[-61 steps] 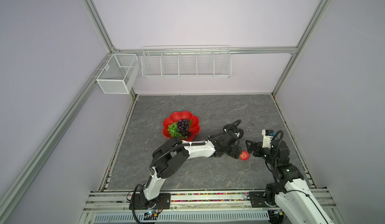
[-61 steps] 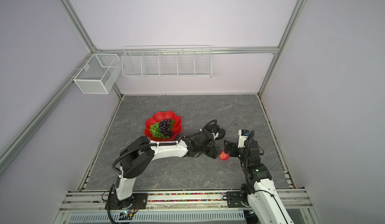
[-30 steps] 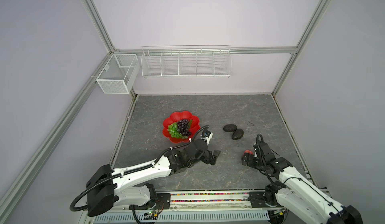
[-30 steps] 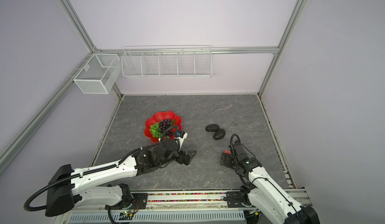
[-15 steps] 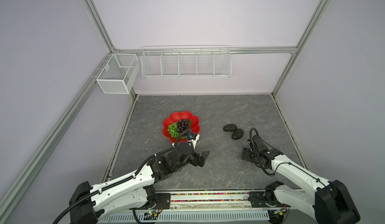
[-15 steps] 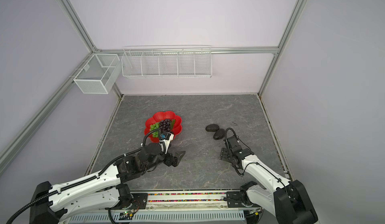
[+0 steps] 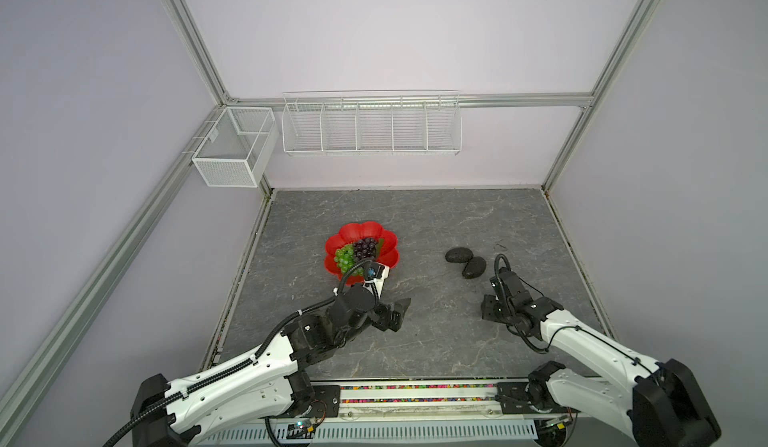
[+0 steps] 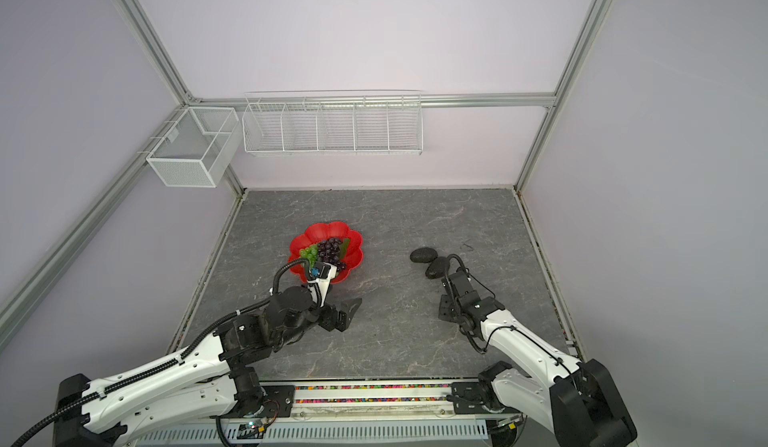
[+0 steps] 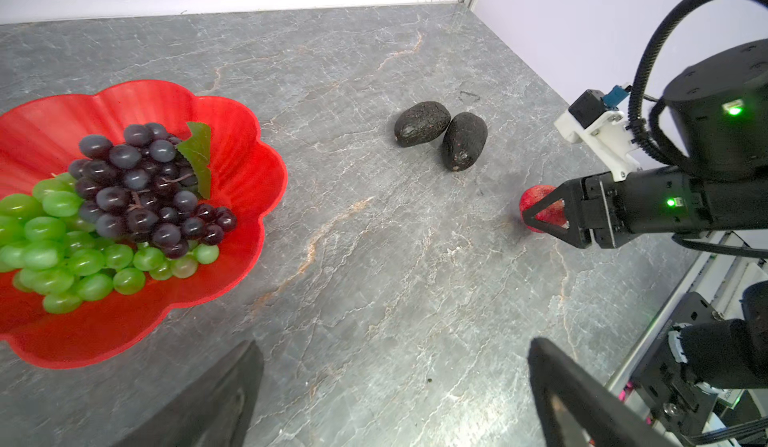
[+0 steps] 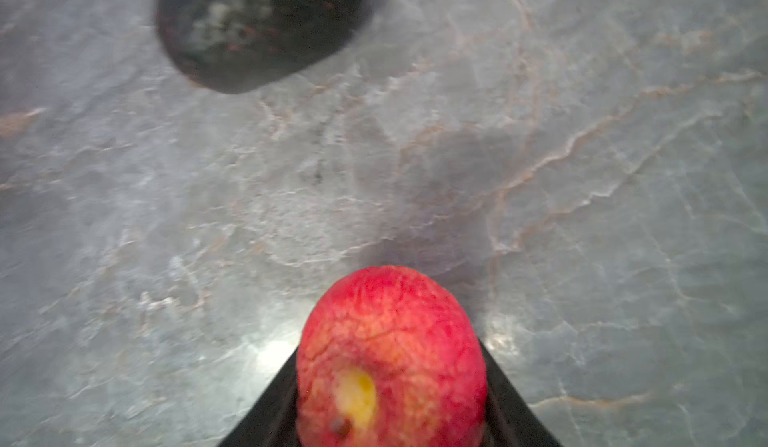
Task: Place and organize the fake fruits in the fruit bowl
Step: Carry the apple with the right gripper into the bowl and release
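Note:
I need to release the small red apple from my right gripper in the fruit bowl (image 7: 382,257), beside the dark purple grape bunch.
The red lobed fruit bowl (image 7: 347,233) (image 9: 253,162) holds the green grape bunch (image 7: 344,256) (image 9: 62,253) and the dark purple grape bunch (image 7: 365,248) (image 9: 137,191) with its leaf. Two blackish avocados (image 7: 458,255) (image 7: 474,267) lie touching on the table to the bowl's right. In the wrist views, my right gripper (image 10: 390,349) is shut on the small red apple (image 10: 390,341) (image 9: 536,195), low over the table just in front of the avocados. In both top views that gripper (image 7: 491,308) hides the apple. My left gripper (image 7: 397,312) (image 9: 392,343) is open and empty in front of the bowl.
The grey stone table (image 7: 415,216) is walled at the back and both sides. Two white wire baskets (image 7: 370,127) (image 7: 232,152) hang on the walls well above it. A metal rail (image 7: 415,395) runs along the front edge.
My right gripper has closed on the apple, staying near the same spot. My left gripper, still open, has drawn back to the left, toward the front of the bowl.

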Robot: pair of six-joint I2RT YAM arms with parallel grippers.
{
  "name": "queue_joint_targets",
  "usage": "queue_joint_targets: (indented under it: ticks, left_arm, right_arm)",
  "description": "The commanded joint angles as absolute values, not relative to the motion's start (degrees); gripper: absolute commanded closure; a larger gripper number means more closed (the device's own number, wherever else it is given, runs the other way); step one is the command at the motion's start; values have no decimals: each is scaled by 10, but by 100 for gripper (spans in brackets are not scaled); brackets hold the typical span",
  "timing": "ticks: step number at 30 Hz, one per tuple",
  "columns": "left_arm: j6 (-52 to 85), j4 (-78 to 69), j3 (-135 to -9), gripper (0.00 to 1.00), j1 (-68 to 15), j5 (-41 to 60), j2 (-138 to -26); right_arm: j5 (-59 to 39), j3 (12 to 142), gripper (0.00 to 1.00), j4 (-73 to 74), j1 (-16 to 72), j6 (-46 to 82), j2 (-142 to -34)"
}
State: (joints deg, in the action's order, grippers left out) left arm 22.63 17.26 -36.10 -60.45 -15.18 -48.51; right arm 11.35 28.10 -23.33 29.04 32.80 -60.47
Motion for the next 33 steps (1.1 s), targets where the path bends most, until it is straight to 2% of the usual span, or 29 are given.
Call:
queue_joint_targets:
  ticks: [1, 3, 7, 13, 16, 24, 33]
  left_arm:
    - [236, 227, -375, 1, -579, -187, -468]
    - [247, 250, -378, 1, -544, -174, -463]
    - [262, 279, -372, 1, -446, -108, -453]
    - [244, 256, -353, 0, -376, -65, -368]
    - [250, 272, -363, 0, -362, -51, -361]
    - [253, 265, -352, 0, -362, -48, -350]
    - [249, 259, -354, 0, -362, -44, -356]
  right_arm:
    - [93, 329, 54, -177, 332, 288, -601]
    - [88, 370, 54, -153, 364, 270, -632]
    - [36, 483, 54, -86, 412, 238, -762]
    - [-44, 687, 54, -15, 441, 250, -1007]
    - [-60, 752, 54, 1, 444, 256, -1085]
    - [-63, 855, 52, -30, 447, 260, -1184]
    - [-44, 875, 25, -56, 450, 245, -1186]
